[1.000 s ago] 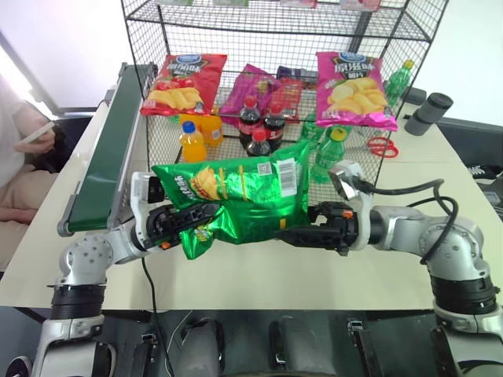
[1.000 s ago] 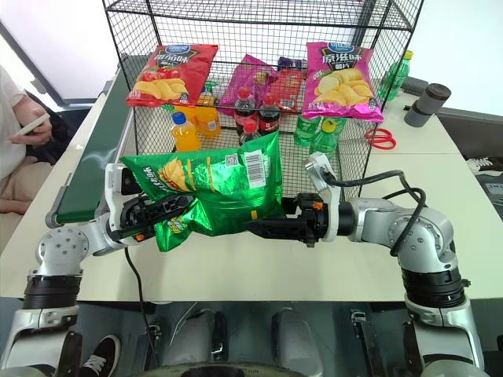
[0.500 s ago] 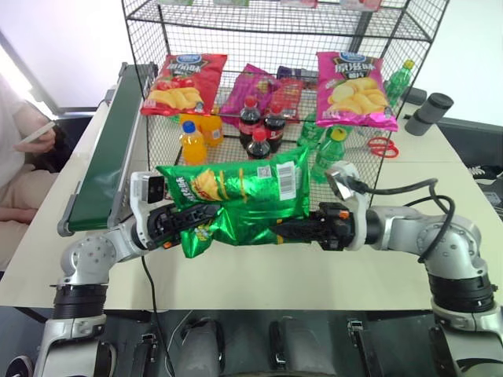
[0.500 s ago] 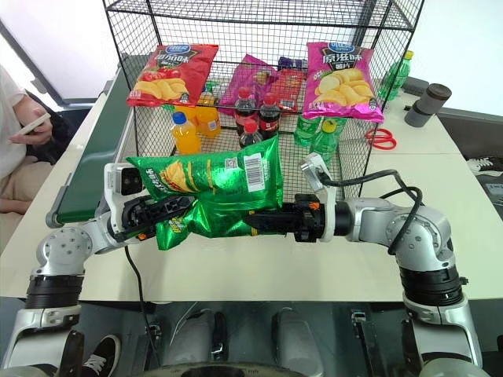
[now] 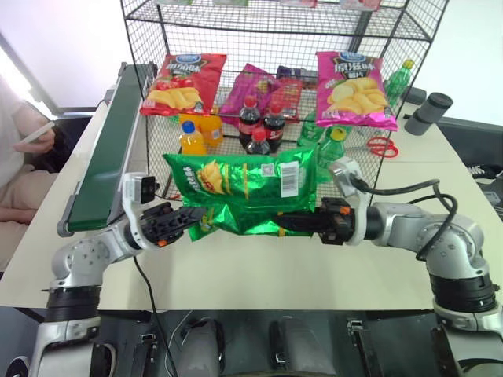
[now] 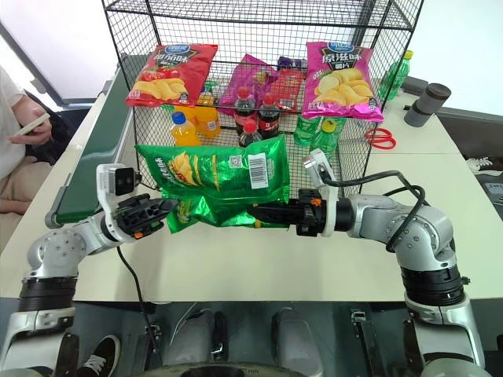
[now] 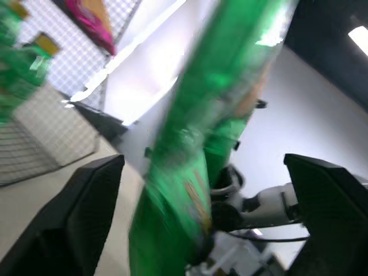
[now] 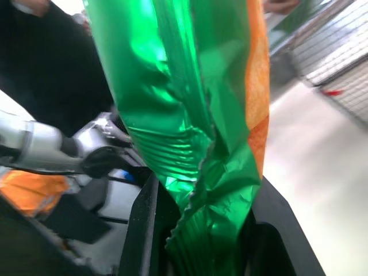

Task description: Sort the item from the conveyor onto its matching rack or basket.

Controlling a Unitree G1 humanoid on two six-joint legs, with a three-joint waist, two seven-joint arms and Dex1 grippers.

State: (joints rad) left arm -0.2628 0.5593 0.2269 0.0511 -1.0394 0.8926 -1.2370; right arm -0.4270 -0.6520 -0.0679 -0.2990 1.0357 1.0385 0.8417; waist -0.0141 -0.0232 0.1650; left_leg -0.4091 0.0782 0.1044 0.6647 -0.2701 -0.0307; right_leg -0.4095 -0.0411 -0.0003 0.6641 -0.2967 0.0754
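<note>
I will use my right gripper to set the green crisps bag, now hanging in front of the rack, down on the rack's level (image 5: pixel 269 78) between the red bag and the pink bag.
The item, a glossy green crisps bag (image 5: pixel 244 188), hangs above the table in front of the rack (image 5: pixel 236 39), its long side about level. My right gripper (image 5: pixel 281 224) is shut on the bag's crumpled lower edge, seen between the fingers (image 8: pixel 146 230) in the right wrist view. My left gripper (image 5: pixel 187 220) stands open at the bag's lower left corner. In the left wrist view its fingers (image 7: pixel 80 213) are spread wide on either side of the bag without touching it. The dark green conveyor (image 5: pixel 106 157) runs along the table's left side.
On the rack's tier lie a red bag (image 5: pixel 182 82) and a pink bag (image 5: pixel 354 88). Below stand orange, cola and green bottles (image 5: pixel 258 141). Red scissors (image 5: pixel 382 146) and a dark cylinder (image 5: pixel 429 112) lie at the right. A person (image 5: pixel 23 157) sits at the left.
My right gripper has shut on the bag's lower edge. My left gripper has let go of the bag, opened and drawn back to the left. The bag now hangs more level.
</note>
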